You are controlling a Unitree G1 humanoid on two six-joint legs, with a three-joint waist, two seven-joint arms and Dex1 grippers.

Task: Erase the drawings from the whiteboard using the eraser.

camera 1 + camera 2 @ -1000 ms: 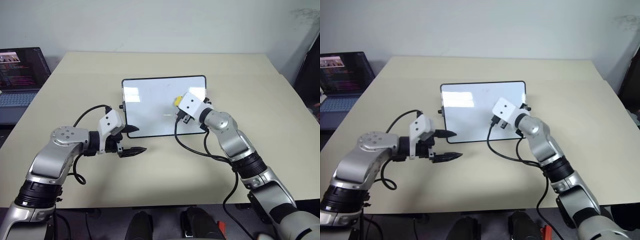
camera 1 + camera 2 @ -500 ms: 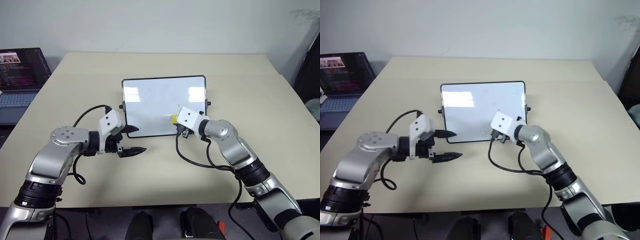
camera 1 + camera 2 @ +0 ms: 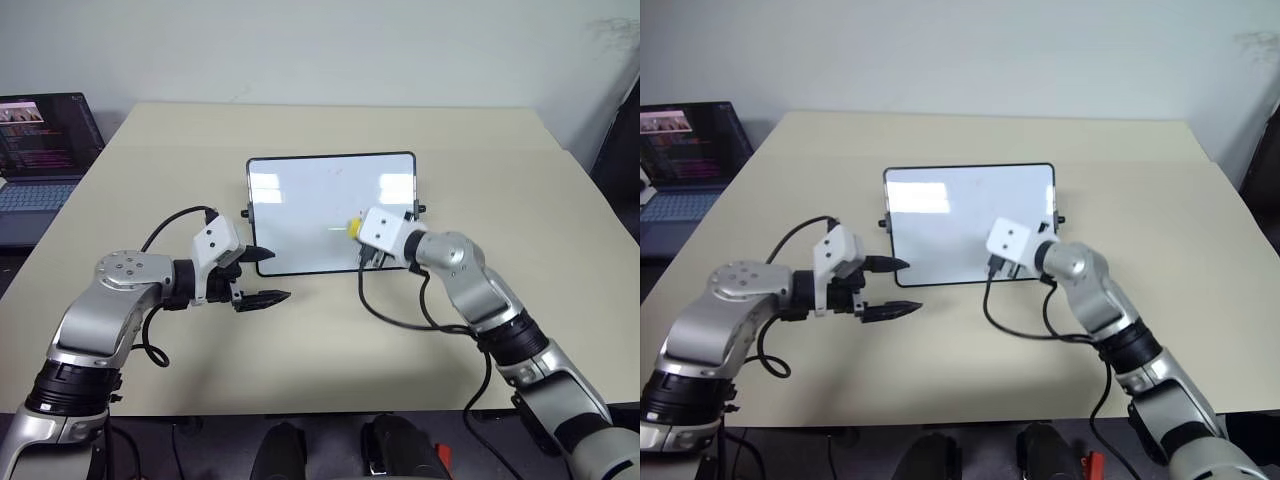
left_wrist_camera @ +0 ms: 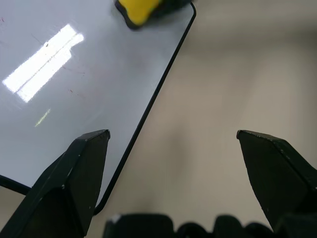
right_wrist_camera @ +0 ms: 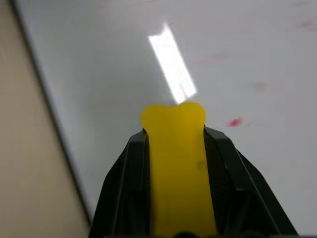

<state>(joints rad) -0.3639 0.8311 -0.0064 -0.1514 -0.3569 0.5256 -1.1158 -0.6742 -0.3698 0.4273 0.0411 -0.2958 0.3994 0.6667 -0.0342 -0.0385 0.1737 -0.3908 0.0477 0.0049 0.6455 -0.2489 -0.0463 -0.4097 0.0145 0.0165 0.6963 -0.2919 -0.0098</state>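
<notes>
The robot's right gripper needs to set the eraser, now pressed on the whiteboard, down on the table point(image 3: 464, 271) next to the whiteboard's near corner that is farthest from the laptop.
The whiteboard point(image 3: 300, 215) rests on a small stand mid-table, black-framed and glossy. My right gripper point(image 5: 173, 136) is shut on the yellow eraser point(image 5: 176, 163), which is pressed near the board's near right edge; the eraser point(image 3: 354, 228) peeks out beside the white wrist box. Of the drawings, faint red smudges point(image 5: 235, 121) lie on the white surface just beyond the eraser's tip. My left gripper point(image 3: 270, 277) stands open at the board's near left corner, one finger over the frame and the other over the table, with nothing between them. The left wrist view shows the board's edge point(image 4: 148, 106) and the eraser point(image 4: 138, 10).
An open laptop point(image 3: 40, 150) sits off the table's far left. A black cable point(image 3: 400, 318) from my right wrist loops onto the table in front of the board. A dark object point(image 3: 615, 150) stands at the right edge.
My right gripper has drawn the eraser from the board's right middle toward the near edge. The left arm has kept still.
</notes>
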